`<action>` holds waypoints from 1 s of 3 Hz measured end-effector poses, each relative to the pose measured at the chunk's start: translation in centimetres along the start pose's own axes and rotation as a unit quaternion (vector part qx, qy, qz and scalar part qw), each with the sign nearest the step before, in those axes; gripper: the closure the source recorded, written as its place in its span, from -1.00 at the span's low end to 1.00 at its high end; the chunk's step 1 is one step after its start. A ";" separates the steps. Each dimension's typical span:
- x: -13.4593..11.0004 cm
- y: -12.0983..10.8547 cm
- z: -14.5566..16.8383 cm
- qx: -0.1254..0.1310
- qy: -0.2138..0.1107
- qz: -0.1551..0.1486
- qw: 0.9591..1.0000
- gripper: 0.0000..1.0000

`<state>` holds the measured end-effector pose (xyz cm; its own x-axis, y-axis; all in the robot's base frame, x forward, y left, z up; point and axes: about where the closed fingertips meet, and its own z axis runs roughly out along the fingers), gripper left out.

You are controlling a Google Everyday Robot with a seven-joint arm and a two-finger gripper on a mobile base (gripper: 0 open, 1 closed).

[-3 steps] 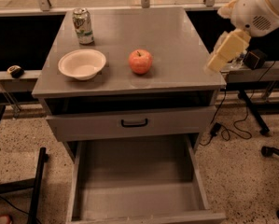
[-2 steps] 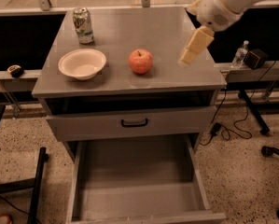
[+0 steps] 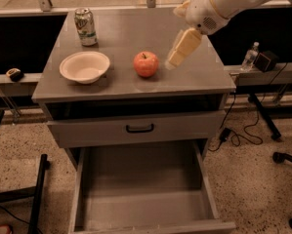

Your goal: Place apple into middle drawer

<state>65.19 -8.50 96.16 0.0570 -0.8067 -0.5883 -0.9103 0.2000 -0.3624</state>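
Note:
My gripper should close next around the sides of the red apple (image 3: 151,64), which sits on the cabinet top next to the white bowl.
The red apple (image 3: 145,64) with yellowish patches and a short stem sits upright on the grey cabinet top (image 3: 126,89), near its middle. My gripper (image 3: 174,61), cream coloured, hangs from the white arm that comes in from the upper right. It is just right of the apple and higher up, tips well above the top, holding nothing. The middle drawer (image 3: 145,191) is pulled out below, with a bare grey floor and low side walls.
A white bowl (image 3: 84,66) sits left of the apple and a soda can (image 3: 86,27) stands at the back left. A shut drawer front with a black handle (image 3: 140,128) is above the open drawer. A water bottle (image 3: 250,56), black box (image 3: 266,61) and cables are at the right.
The arm has swung left from beyond the cabinet's right edge, and the gripper now sits close beside the apple. The apple, bowl and can have not moved.

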 end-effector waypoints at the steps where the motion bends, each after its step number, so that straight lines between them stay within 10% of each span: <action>1: -3.0 0.0 4.2 -0.028 -0.091 0.029 0.995 -1.00; 3: -4.5 1.5 9.9 -0.077 -0.147 0.090 0.982 -1.00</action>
<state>67.66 0.90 91.09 -0.0149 -0.5666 -0.8239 -0.9667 0.2188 -0.1330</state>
